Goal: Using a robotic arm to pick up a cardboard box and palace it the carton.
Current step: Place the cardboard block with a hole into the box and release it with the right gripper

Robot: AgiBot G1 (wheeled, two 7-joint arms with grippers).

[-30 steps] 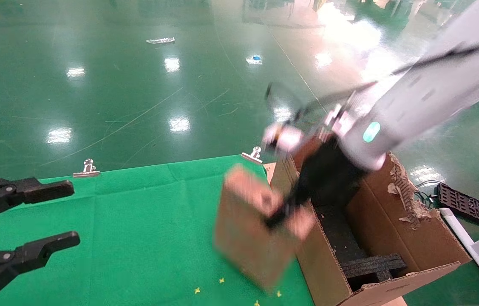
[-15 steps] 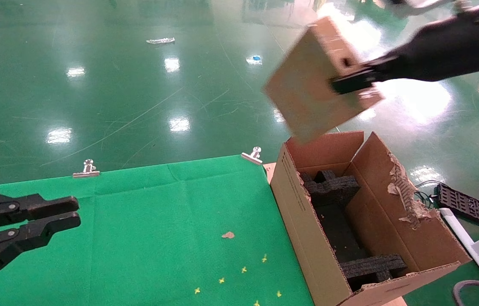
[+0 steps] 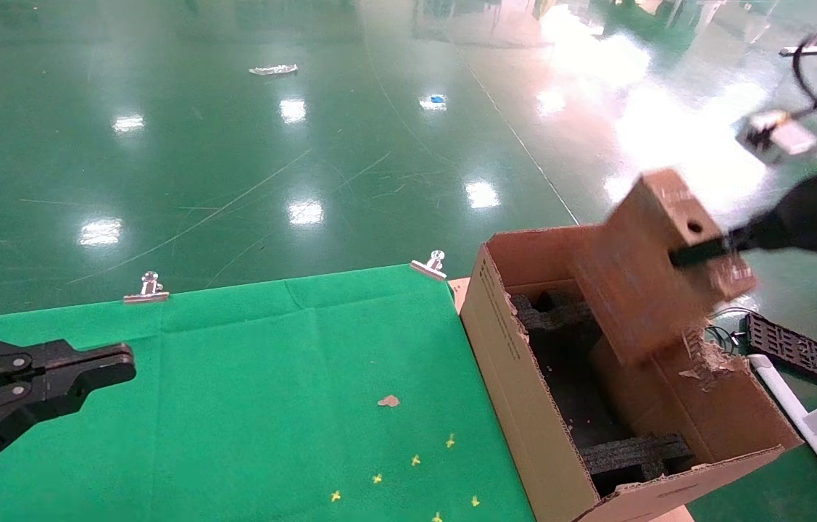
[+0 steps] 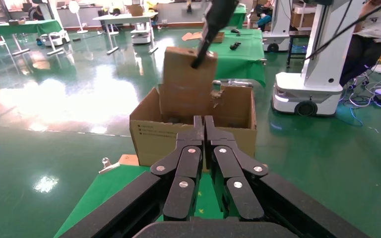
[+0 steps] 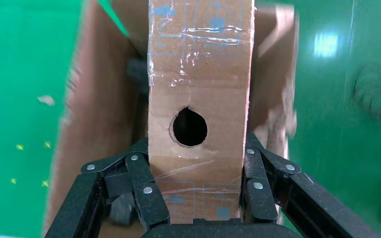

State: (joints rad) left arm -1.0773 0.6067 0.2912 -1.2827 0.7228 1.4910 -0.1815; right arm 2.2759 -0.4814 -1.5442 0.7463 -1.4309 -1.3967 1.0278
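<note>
I will release the cardboard box with my right gripper between the black foam inserts, along the carton's torn side point(image 3: 615, 383).
The small reddish-brown cardboard box point(image 3: 651, 272) hangs tilted over the open top of the large tan carton point(image 3: 517, 377), its lower corner low at the carton's far right wall. My right gripper point(image 3: 705, 252) is shut on the box's narrow end, near its round hole. In the right wrist view the fingers point(image 5: 141, 173) clamp both sides of the box point(image 5: 198, 74), with the carton point(image 5: 79, 124) below. Black foam inserts point(image 3: 633, 453) line the carton. My left gripper point(image 3: 122, 366) is shut and empty over the green cloth at the left; the left wrist view shows its gripper point(image 4: 204, 119), the carton point(image 4: 168, 134) and the box point(image 4: 186, 84).
A green cloth point(image 3: 249, 384) covers the table, held by metal clips point(image 3: 147, 288) point(image 3: 431, 265). A cardboard scrap point(image 3: 388, 400) lies on it. A black tray point(image 3: 796, 348) and a white pipe frame point(image 3: 807, 428) are on the floor to the carton's right.
My right gripper raised the box it already held beside the carton a little and moved it across over the carton's opening. My left gripper closed from open to shut.
</note>
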